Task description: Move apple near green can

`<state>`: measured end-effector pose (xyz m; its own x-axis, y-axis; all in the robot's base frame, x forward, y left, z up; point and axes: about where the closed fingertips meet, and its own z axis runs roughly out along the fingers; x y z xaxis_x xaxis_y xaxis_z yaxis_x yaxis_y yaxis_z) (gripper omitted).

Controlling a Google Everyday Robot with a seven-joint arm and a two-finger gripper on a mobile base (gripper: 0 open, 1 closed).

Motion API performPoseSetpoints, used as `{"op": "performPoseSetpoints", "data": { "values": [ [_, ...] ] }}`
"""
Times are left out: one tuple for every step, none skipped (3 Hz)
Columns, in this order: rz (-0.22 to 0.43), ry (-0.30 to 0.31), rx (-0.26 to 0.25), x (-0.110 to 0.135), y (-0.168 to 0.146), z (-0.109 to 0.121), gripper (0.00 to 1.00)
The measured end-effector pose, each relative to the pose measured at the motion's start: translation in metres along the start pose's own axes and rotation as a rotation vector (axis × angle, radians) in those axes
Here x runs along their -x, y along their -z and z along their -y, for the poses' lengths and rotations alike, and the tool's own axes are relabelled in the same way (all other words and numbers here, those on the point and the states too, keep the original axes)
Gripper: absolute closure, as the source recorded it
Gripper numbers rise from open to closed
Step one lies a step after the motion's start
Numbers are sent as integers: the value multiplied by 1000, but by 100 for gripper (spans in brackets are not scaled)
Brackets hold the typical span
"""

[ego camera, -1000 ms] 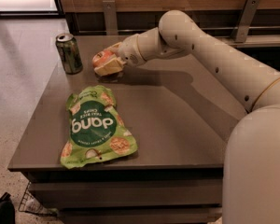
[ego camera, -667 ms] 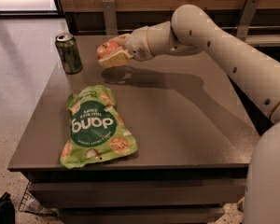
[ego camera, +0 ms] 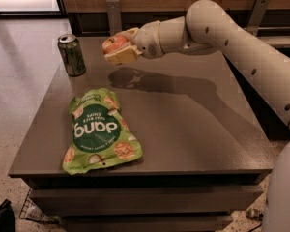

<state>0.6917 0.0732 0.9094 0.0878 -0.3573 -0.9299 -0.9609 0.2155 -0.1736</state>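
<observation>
The apple, now lifted above the table's far part, will be let go by my gripper on the grey table [ego camera: 115, 66] beside the green can, in a spot just behind the snack bag.
The apple [ego camera: 114, 43], red-orange with yellowish patches, is held between the pale fingers of my gripper [ego camera: 119, 47], lifted above the far part of the grey table [ego camera: 193, 129]. Its shadow lies on the tabletop below. The green can [ego camera: 72, 55], dark green with a silver top, stands upright near the table's far left corner, a short way left of and below the apple. The gripper is shut on the apple and does not touch the can.
A flat bright-green snack bag [ego camera: 99, 131] lies on the table's front left part. My white arm [ego camera: 241, 47] reaches in from the right across the far side. A wooden wall with metal brackets runs behind the table.
The gripper has lifted the apple off the tabletop, raising it a little. The can and the snack bag have not moved.
</observation>
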Motion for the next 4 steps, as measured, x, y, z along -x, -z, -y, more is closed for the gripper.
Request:
{"op": "performPoseSetpoints", "data": {
  "values": [
    [-23,-48,27,-16,-19,0,100],
    [-33,-91,54,-31,-32,1,100],
    [-26,-125,71,-43,-40,1,100],
    [7,-140,81,-53,-42,0,75]
  ]
}}
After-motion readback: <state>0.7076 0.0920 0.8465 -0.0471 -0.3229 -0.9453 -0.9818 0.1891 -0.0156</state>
